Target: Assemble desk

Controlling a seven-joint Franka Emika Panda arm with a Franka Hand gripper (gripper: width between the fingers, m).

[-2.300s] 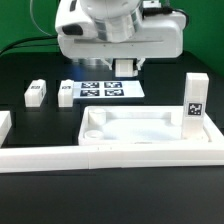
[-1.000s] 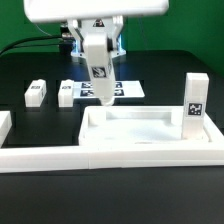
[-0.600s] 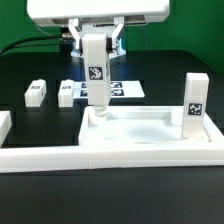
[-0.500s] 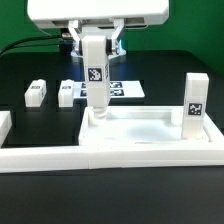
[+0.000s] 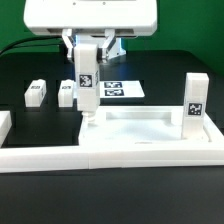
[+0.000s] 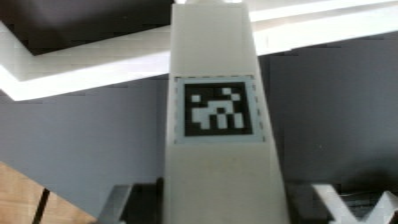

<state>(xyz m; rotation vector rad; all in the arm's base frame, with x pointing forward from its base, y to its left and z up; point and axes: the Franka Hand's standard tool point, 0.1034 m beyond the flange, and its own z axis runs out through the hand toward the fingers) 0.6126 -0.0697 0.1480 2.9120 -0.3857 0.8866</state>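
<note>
I need to release the white leg block upright on the tabletop's near corner (image 5: 91, 135) against the long border rail.
My gripper (image 5: 88, 47) is shut on a white leg block (image 5: 87, 80) and holds it upright by its top. The block's lower end hangs just above the near corner of the white tabletop (image 5: 140, 133) on the exterior view's left. In the wrist view the same leg block (image 6: 217, 110) fills the middle, tag facing the camera, between my fingers (image 6: 135, 205). A second leg (image 5: 195, 100) stands upright at the tabletop's end on the exterior view's right. Two more leg blocks (image 5: 36, 92) (image 5: 66, 93) lie on the black table to the left.
The marker board (image 5: 120, 89) lies flat behind the tabletop. A long white border rail (image 5: 110, 159) runs along the front, with a short white end piece (image 5: 4, 125) at the exterior view's left. Cables hang behind the arm.
The held leg block went up, then shifted toward the exterior view's left, to above the tabletop's near corner. The grip has stayed the same.
</note>
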